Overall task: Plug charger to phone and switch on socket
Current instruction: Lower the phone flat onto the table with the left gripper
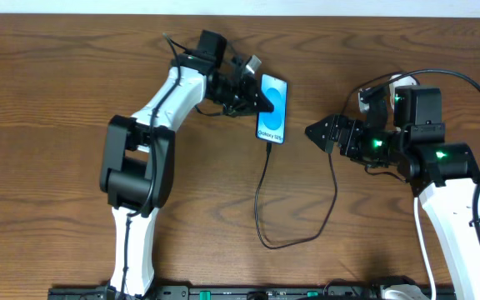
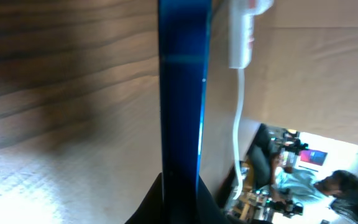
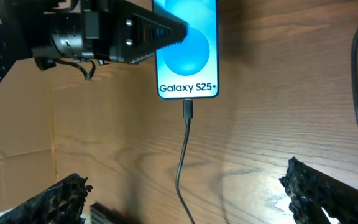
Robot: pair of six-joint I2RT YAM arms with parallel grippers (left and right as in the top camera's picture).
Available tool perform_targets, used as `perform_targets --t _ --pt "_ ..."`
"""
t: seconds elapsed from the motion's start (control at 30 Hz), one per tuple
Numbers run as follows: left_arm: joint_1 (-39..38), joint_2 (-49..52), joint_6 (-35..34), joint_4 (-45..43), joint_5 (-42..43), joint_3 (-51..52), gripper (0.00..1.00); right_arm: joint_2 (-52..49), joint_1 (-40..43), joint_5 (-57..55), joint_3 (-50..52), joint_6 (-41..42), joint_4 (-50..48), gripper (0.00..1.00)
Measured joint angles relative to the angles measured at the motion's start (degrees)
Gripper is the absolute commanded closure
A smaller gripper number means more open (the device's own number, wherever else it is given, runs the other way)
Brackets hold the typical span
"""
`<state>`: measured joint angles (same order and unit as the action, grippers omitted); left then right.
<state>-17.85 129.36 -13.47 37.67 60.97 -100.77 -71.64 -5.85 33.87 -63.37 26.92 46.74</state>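
The wooden table [image 1: 264, 131] is between my grippers. Next, I lay the phone, which is held above the table now, down flat on it with my left gripper, just beyond the black cable's loop.
The phone [image 1: 274, 108] is held above the table, screen up, with "Galaxy S25+" at its near short end [image 3: 187, 50]. My left gripper [image 1: 255, 97] is shut on the phone's left side; the left wrist view shows the phone edge-on [image 2: 182, 93] between the fingers [image 2: 180, 208]. The charger plug [image 3: 188, 111] sits at the phone's short end, and its black cable [image 1: 261, 208] loops down and back toward my right arm. My right gripper [image 1: 313, 132] is open and empty to the right of the phone, fingers wide apart [image 3: 188, 186] over the cable. The white socket [image 2: 244, 31] is mostly hidden under my right arm in the overhead view.
The socket's white cord [image 2: 238, 124] trails off toward the near edge of the table. A thick black robot cable [image 1: 465, 83] arcs over my right arm. The wooden table [image 1: 48, 125] ends at the far edge near the top of the overhead view.
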Motion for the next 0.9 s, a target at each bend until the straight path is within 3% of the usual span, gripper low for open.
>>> perform_targets --t 0.63,0.9 --pt "-3.32 3.63 0.46 1.70 -13.03 0.00 0.93 -0.02 0.00 -2.03 6.23 -0.22 -1.29 0.01" --pt "-3.32 3.63 0.39 1.68 -13.60 1.11 0.93 -0.02 0.00 -2.21 6.23 -0.22 -1.40 0.01"
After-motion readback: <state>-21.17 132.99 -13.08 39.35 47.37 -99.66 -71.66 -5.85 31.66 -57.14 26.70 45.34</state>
